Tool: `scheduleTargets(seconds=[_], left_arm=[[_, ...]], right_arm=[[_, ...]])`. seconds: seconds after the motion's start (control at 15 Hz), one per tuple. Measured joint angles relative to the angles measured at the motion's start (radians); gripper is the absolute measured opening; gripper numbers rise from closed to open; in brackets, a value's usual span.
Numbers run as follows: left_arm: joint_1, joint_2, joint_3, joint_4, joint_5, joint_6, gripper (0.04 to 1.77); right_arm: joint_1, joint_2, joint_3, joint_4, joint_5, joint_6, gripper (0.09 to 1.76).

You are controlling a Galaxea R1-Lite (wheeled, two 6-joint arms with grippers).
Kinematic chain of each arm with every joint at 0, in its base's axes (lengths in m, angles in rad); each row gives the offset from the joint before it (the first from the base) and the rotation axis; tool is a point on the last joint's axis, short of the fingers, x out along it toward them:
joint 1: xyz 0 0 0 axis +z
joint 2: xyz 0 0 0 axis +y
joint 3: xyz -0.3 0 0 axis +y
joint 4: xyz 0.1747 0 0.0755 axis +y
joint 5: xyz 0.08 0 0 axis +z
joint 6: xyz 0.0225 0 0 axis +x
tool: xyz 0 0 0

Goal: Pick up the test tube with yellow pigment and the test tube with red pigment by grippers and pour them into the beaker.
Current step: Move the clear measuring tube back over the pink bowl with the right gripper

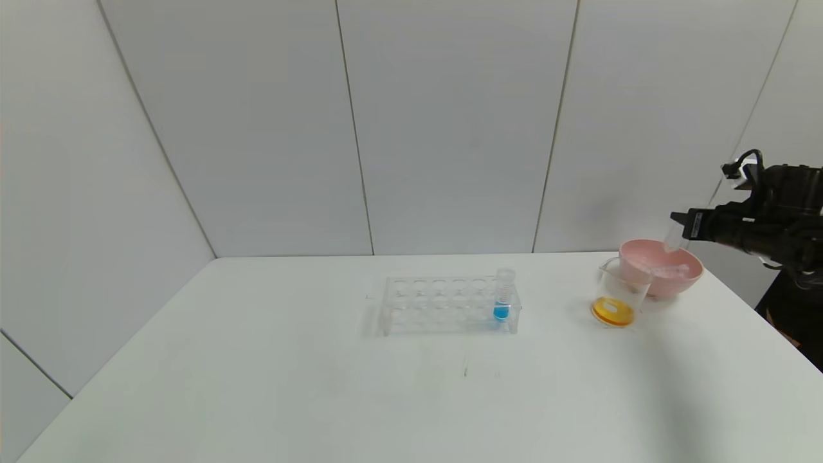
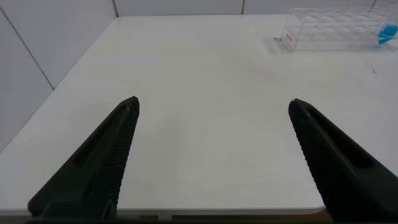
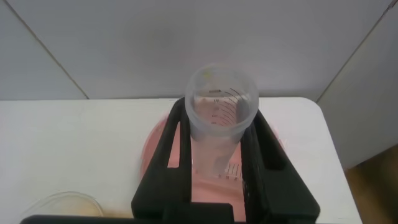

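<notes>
The robot's right gripper needs to release the clear test tube inside the pink bowl [image 1: 640, 258] [image 3: 181, 163], against the bowl's side nearest the beaker.
My right gripper [image 1: 681, 222] is shut on a clear test tube [image 1: 674, 235] and holds it above the pink bowl [image 1: 633, 247]. In the right wrist view the tube [image 3: 221, 112] sits between the black fingers [image 3: 180, 143], its open mouth toward the camera, with no coloured liquid showing in it. I cannot tell whether it is the yellow or the red tube. The beaker [image 1: 617, 296] stands just left of the bowl with orange-yellow liquid at its bottom; its rim shows in the right wrist view [image 3: 62, 208]. My left gripper [image 2: 214, 106] is open and empty over the table's near left part.
A clear tube rack [image 1: 450, 305] stands mid-table with one blue-liquid tube [image 1: 503, 296] at its right end; both show in the left wrist view [image 2: 329, 28]. Something clear lies inside the pink bowl [image 3: 155, 149]. The white table [image 1: 321, 386] ends close behind the bowl.
</notes>
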Motion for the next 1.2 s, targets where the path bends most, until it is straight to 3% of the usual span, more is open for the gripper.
scheduleTargets(seconds=[0.2, 1.0, 1.2], left_arm=[[0.000, 0.000, 0.000, 0.000, 0.000, 0.000, 1.72], [0.000, 0.000, 0.000, 0.000, 0.000, 0.000, 1.72], [0.000, 0.000, 0.000, 0.000, 0.000, 0.000, 1.72]], right_arm=[[0.003, 0.043, -0.006, -0.007, -0.046, 0.000, 0.52], [0.006, 0.077, -0.014, -0.008, -0.047, -0.003, 0.52], [0.006, 0.076, -0.013, -0.008, -0.043, -0.007, 0.83]])
